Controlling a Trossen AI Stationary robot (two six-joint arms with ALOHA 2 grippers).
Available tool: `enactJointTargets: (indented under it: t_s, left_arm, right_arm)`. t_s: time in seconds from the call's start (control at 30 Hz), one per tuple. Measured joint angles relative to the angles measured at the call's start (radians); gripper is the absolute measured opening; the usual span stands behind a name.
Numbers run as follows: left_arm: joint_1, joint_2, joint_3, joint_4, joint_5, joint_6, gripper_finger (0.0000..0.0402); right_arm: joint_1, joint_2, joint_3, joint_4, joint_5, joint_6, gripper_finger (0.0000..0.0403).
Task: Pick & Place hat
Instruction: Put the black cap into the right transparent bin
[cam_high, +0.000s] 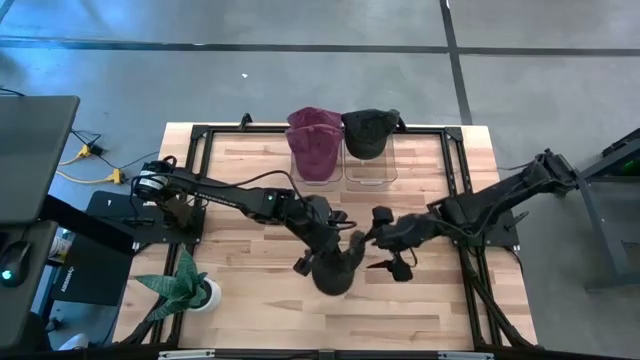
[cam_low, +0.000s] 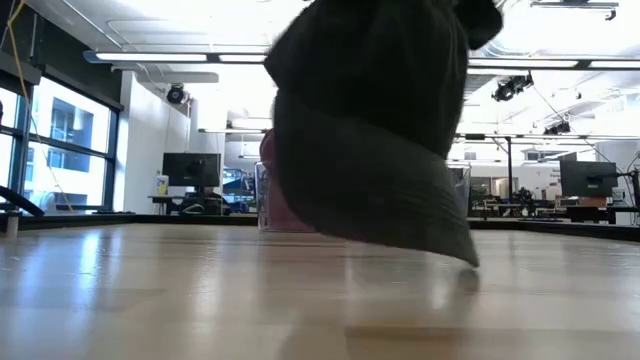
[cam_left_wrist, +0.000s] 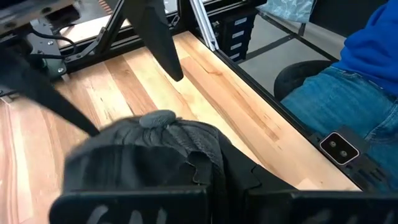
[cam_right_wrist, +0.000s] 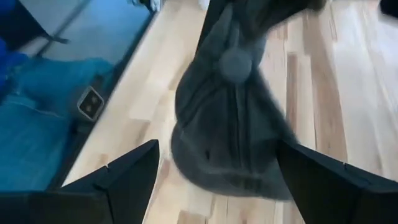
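I will use my right gripper to take the cap top's lower side (cam_right_wrist: 227, 149) and turn the cap before gripping the button, as my left gripper pinches the cap beside its top button.
A dark grey cap (cam_high: 335, 275) hangs from my left gripper (cam_high: 333, 250) near the middle of the table, toward its near edge. In the low view the cap (cam_low: 370, 130) fills the centre, its lower edge just above the wood. The left wrist view shows its crown and top button (cam_left_wrist: 158, 118). My right gripper (cam_high: 388, 242) is open just right of the cap, and its two fingers stand on either side of the cap (cam_right_wrist: 230, 112) without touching it. My left gripper (cam_left_wrist: 217, 186) is shut on the cap's crown, pinching a bunched fold of fabric (cam_left_wrist: 202, 165) beside the top button. It comes from above, slanting in from the table's left. The cap hangs below the fingers, apparently lifted clear of the table.
Two clear bins stand at the far edge: one holds a maroon hat (cam_high: 315, 148), the other a dark hat (cam_high: 368, 132). A potted plant (cam_high: 185, 288) stands at the near left corner. A person in blue jeans (cam_left_wrist: 348, 106) sits beyond the near edge.
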Motion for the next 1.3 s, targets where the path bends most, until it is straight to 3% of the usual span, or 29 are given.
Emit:
enactJointTargets:
  t_s: [0.27, 0.47, 0.6, 0.7, 1.03, 1.17, 1.3]
  left_arm:
    - [0.000, 0.000, 0.000, 0.000, 0.000, 0.002, 0.0002]
    - [0.000, 0.000, 0.000, 0.001, 0.000, 0.002, 0.0002]
    - [0.000, 0.000, 0.000, -0.035, 0.029, -0.001, 0.0002]
    - [0.000, 0.000, -0.001, -0.031, 0.045, -0.001, 0.0002]
    - [0.000, 0.000, -0.001, -0.005, 0.048, -0.001, 0.0003]
    - [0.001, 0.000, -0.001, 0.041, 0.122, -0.005, 0.0019]
    - [0.001, 0.021, 0.000, 0.089, 0.170, -0.050, 0.0082]
  right_arm:
    - [-0.122, -0.004, -0.011, 0.088, -0.108, -0.157, 0.0319]
    - [-0.214, 0.065, -0.021, 0.153, -0.466, -0.184, 0.0318]
    - [-0.228, 0.092, -0.022, 0.142, -0.554, -0.233, 0.0298]
    - [-0.227, 0.085, -0.021, 0.128, -0.613, -0.230, 0.0256]
    - [-0.139, 0.067, -0.021, 0.112, -0.589, -0.162, 0.0017]
    - [-0.094, 0.057, -0.019, 0.100, -0.452, -0.149, 0.0022]
    - [-0.068, 0.025, -0.017, 0.091, -0.384, -0.162, 0.0005]
